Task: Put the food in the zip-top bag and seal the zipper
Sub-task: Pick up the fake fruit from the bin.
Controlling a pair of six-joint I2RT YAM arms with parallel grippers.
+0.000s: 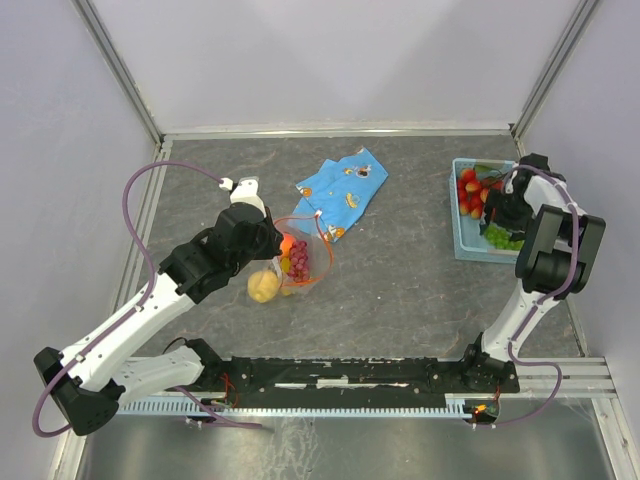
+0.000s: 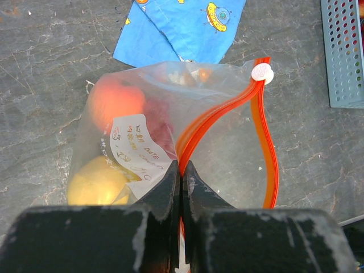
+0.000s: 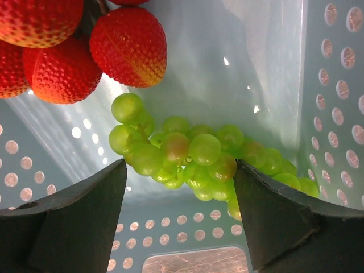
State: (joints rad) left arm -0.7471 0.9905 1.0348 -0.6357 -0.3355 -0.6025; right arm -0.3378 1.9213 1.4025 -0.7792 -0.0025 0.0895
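Note:
I should close my right gripper on the middle of the green grapes (image 1: 501, 238) (image 3: 183, 166) in the light-blue basket, because they should go into the zip-top bag.
The clear zip-top bag (image 2: 142, 142) lies left of the table's centre, also in the top view (image 1: 305, 255). It holds an orange (image 2: 114, 102), purple grapes (image 2: 159, 128) and a lemon (image 2: 96, 182). My left gripper (image 2: 182, 168) is shut on the bag's red-orange zipper (image 2: 267, 153), whose mouth stands open; the white slider (image 2: 262, 72) is at the far end. My right gripper (image 3: 179, 170) is open inside the light-blue basket (image 1: 470, 235), its fingers on either side of the green grapes (image 3: 193, 153). Red lychees (image 3: 125, 45) lie beside them.
A blue patterned cloth (image 1: 342, 190) lies behind the bag, also in the left wrist view (image 2: 182, 28). The basket stands at the right, near the side wall. The cell's walls enclose the grey table on three sides.

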